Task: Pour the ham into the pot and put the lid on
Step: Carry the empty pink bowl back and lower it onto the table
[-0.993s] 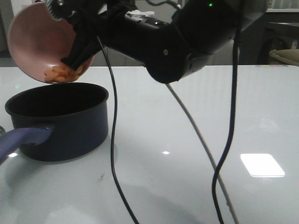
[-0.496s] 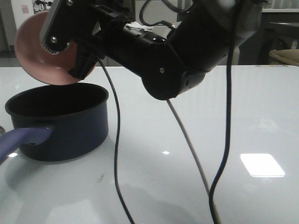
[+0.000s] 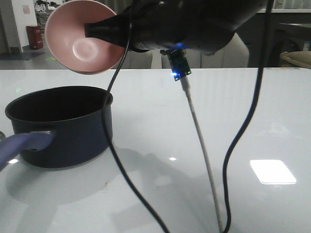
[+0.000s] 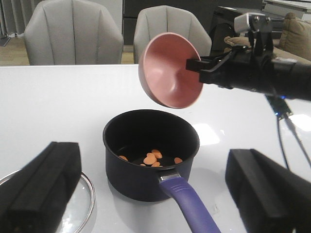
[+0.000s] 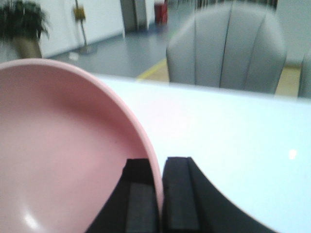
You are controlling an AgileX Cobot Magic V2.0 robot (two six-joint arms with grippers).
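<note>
The robot's right gripper will set the salmon-pink bowl down on the table [image 3: 215,151] next to the bright square reflection, toward the pot.
The dark blue pot [image 3: 63,131] stands at the table's left, its purple handle [image 3: 19,145] toward me. In the left wrist view several orange-pink ham chunks [image 4: 151,158] lie on the black bottom of the pot [image 4: 146,182]. My right gripper [image 5: 159,194] is shut on the rim of the empty salmon-pink bowl [image 5: 63,155]. It holds the bowl [image 3: 85,36] tipped on its side above the pot's far right edge. My left gripper [image 4: 154,155] is open, set back from the pot on the handle side. The glass lid [image 4: 82,201] lies beside the pot, partly hidden by a finger.
A black cable [image 3: 116,160], a grey cable [image 3: 201,145] and another black cable [image 3: 238,145] hang from the right arm over the table's middle. Grey chairs [image 4: 73,31] stand beyond the far table edge.
The bowl was tipped over the pot with ham at its lip. The ham is gone from it, and the bowl has moved up and right, its hollow now turned toward me.
</note>
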